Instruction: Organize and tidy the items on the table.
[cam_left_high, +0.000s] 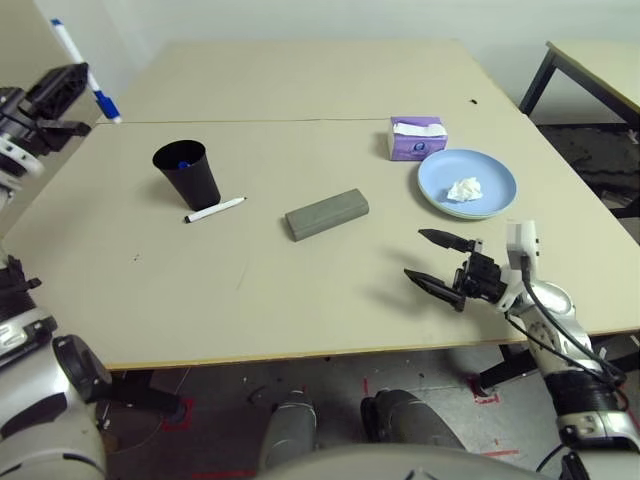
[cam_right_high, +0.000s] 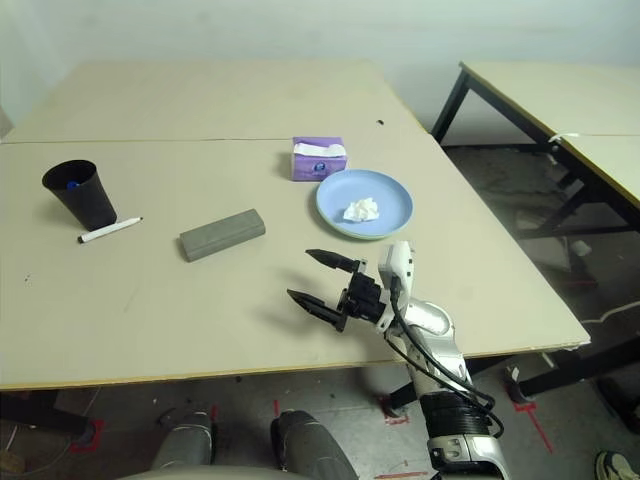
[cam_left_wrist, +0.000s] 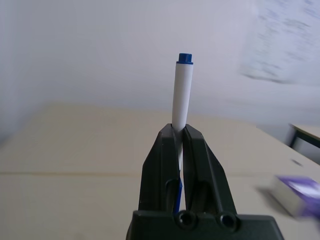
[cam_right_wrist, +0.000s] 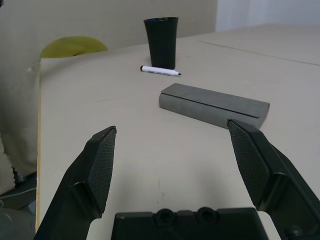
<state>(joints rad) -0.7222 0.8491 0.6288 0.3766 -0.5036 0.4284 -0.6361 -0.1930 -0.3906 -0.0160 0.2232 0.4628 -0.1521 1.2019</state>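
The robot's left gripper will release the white marker with the blue cap inside the black cup (cam_left_high: 183, 160).
My left gripper (cam_left_wrist: 179, 131) is raised over the table's (cam_left_high: 250, 290) left edge, shut on a white marker with a blue cap (cam_left_high: 85, 70) that sticks up past the fingers. On the left stands the black cup (cam_left_high: 187, 173) with something blue inside. A white marker with a black cap (cam_left_high: 215, 210) lies on the table just in front of the cup. The grey glasses case (cam_left_high: 327, 214) lies mid-table. A crumpled white tissue (cam_left_high: 464, 189) rests on the blue plate (cam_left_high: 495, 175), with a pale green rim (cam_left_high: 447, 213) under it. My right gripper (cam_left_high: 432, 262) hovers open before the plate, its fingers pointing toward the case.
A purple tissue box (cam_left_high: 416, 137) stands just behind the plate. A second beige table with black legs (cam_left_high: 600, 70) is off to the right. A seam crosses the tabletop behind the cup and box.
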